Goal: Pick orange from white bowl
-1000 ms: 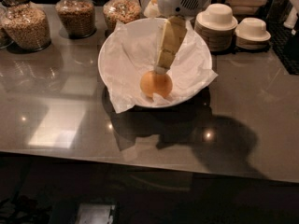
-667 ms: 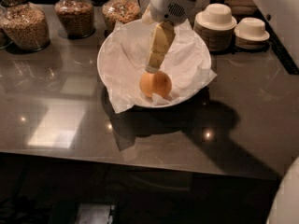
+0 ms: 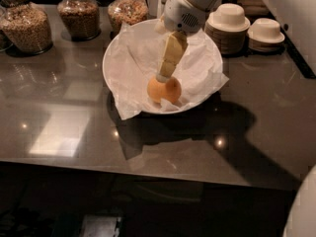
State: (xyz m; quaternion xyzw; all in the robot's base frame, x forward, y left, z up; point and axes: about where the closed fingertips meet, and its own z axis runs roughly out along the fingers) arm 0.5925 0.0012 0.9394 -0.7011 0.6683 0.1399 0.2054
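Observation:
I should next use my gripper to grab the orange by its side (image 3: 175, 89) that faces the stacks of small off-white bowls.
The orange (image 3: 166, 91) lies in the front middle of the large white bowl (image 3: 111, 53), on the crumpled white paper that lines it. My gripper (image 3: 163, 76) reaches down into the bowl from the white arm at the top. Its yellowish tip sits right at the top of the orange and seems to touch it. The orange rests on the paper and is not lifted.
The bowl stands on a dark glossy counter (image 3: 74, 127). Three glass jars of grain and cereal (image 3: 79, 14) stand at the back left. Two stacks of small off-white bowls (image 3: 228, 23) stand at the back right. The counter's front edge runs along the bottom.
My gripper has shifted a little to the left and now leans over the top of the orange. The orange has stayed in place in the bowl.

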